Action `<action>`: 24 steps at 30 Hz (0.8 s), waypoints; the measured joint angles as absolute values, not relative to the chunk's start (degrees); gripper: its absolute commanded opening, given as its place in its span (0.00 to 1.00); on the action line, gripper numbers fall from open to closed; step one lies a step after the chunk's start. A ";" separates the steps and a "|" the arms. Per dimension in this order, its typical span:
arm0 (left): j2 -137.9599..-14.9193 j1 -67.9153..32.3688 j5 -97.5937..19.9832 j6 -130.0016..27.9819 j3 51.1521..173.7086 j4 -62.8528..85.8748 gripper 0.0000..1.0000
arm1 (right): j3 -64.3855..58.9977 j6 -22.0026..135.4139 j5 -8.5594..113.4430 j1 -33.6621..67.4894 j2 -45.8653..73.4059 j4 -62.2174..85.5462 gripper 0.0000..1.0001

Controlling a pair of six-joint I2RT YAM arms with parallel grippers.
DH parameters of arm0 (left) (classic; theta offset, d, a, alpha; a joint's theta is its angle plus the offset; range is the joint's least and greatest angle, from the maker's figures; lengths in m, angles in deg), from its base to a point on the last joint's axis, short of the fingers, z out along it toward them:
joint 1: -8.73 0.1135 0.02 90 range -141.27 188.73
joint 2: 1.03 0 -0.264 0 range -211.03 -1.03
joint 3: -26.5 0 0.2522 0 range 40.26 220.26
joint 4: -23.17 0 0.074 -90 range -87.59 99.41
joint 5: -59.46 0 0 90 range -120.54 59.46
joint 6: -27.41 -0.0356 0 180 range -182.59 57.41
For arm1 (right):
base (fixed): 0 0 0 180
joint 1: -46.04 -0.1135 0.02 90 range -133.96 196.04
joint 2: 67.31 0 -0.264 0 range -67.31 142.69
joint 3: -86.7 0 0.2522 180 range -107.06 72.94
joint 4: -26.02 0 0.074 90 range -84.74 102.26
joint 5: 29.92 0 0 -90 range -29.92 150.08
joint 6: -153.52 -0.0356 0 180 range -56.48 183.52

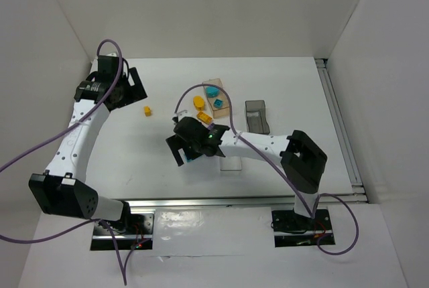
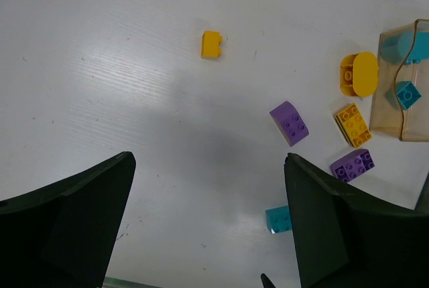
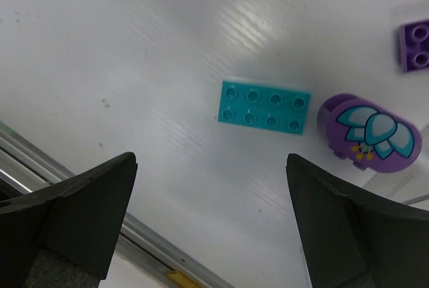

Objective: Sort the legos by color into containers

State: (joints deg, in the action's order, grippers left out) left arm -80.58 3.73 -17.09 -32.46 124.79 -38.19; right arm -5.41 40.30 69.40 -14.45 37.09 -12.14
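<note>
The short ends of the teal brick (image 1: 189, 160) (image 3: 305, 112) beside the purple rounded lego with the flower print will be gripped by my right gripper.
Both grippers are open and hold nothing. My left gripper (image 2: 208, 167) (image 1: 132, 84) hovers at the table's far left, above bare surface. Ahead of it lie a small yellow lego (image 2: 212, 44) (image 1: 147, 110), a purple studded lego (image 2: 290, 122), a yellow rounded one (image 2: 358, 74), an orange-yellow studded brick (image 2: 353, 124), another purple brick (image 2: 352, 165) and a small teal brick (image 2: 277, 219). The tan container (image 2: 395, 122) (image 1: 222, 84) holds teal legos (image 2: 407, 94). My right gripper (image 3: 211, 164) (image 1: 182, 147) hangs mid-table over a teal eight-stud brick (image 3: 265, 106), beside a purple rounded lego with a flower print (image 3: 370, 135).
The dark grey container (image 1: 257, 115) stands right of the tan one. A clear container (image 1: 231, 163) sits just under the right arm. Another purple brick (image 3: 415, 45) lies at the right wrist view's edge. A metal rail (image 3: 80, 197) marks the table's near edge.
</note>
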 measured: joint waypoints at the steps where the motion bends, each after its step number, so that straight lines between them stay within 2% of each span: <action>1: -80.65 3.73 -17.07 -32.44 124.79 -38.19 1.00 | -4.95 39.40 69.08 -14.47 37.24 -12.45 1.00; 9: -80.67 3.73 -16.83 -32.44 124.79 -38.21 1.00 | -2.65 35.45 69.86 -14.40 41.31 -12.65 1.00; 21: -80.67 3.73 -15.52 -32.46 124.79 -38.23 1.00 | -4.44 38.37 73.08 -12.44 47.14 -11.44 1.00; 24: -80.73 3.73 -15.36 -32.46 124.79 -38.23 1.00 | -5.49 39.25 73.14 -11.65 47.89 -11.36 0.95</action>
State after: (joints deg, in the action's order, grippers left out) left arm -80.73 3.73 -15.36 -32.46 124.79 -38.23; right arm -5.49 39.25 73.14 -11.65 47.89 -11.36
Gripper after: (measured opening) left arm 0.999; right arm 0.976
